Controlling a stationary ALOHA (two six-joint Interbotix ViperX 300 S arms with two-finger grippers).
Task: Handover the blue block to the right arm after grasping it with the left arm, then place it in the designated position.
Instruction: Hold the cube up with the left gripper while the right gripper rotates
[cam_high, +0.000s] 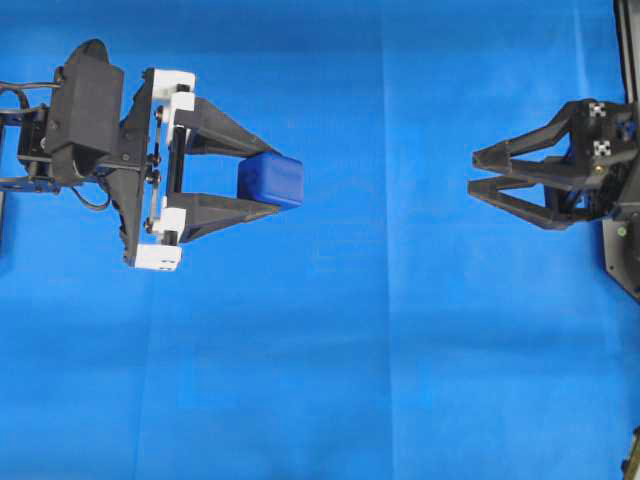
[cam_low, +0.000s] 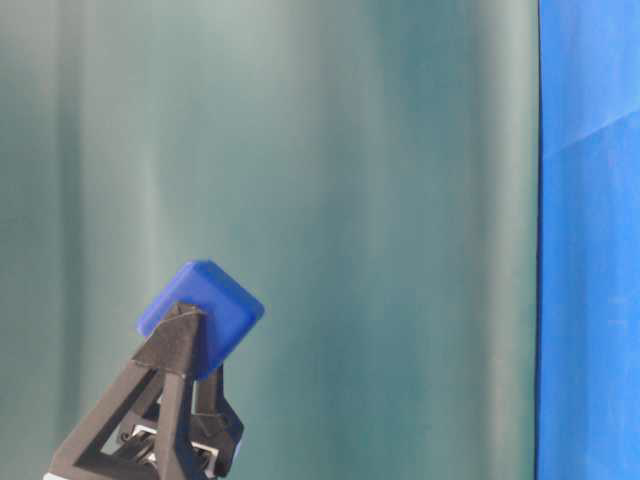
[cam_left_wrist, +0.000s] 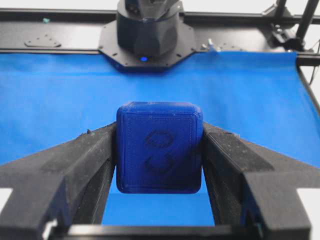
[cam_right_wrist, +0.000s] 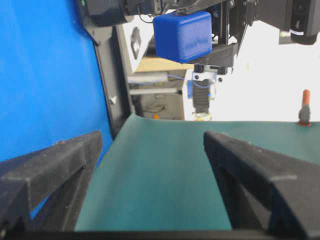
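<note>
Next, I close my right gripper on the free sides (cam_high: 269, 178) (cam_right_wrist: 181, 38) of the blue block, between the fingers of my left gripper, to take the block over.
The blue block (cam_high: 272, 180) is a dark-blue cube held above the blue cloth between the fingers of my left gripper (cam_high: 266, 180), the one with white finger-mount blocks. In the left wrist view the block (cam_left_wrist: 159, 154) is pinched on both sides by the black fingers (cam_left_wrist: 85, 165), with ring marks on its near face. In the table-level view the block (cam_low: 202, 315) sits at the fingertips (cam_low: 178, 345). My right gripper (cam_high: 473, 173), all black, is open and empty, well to the right, pointing at the block. In the right wrist view the block (cam_right_wrist: 182, 36) shows high up, beyond the open gripper (cam_right_wrist: 152, 139).
The blue cloth (cam_high: 350, 350) covers the table. A dark-green backdrop (cam_low: 380, 200) stands behind it. The right arm's base (cam_left_wrist: 147, 30) is at the cloth's far edge in the left wrist view. A black frame (cam_high: 625, 40) runs along the right edge.
</note>
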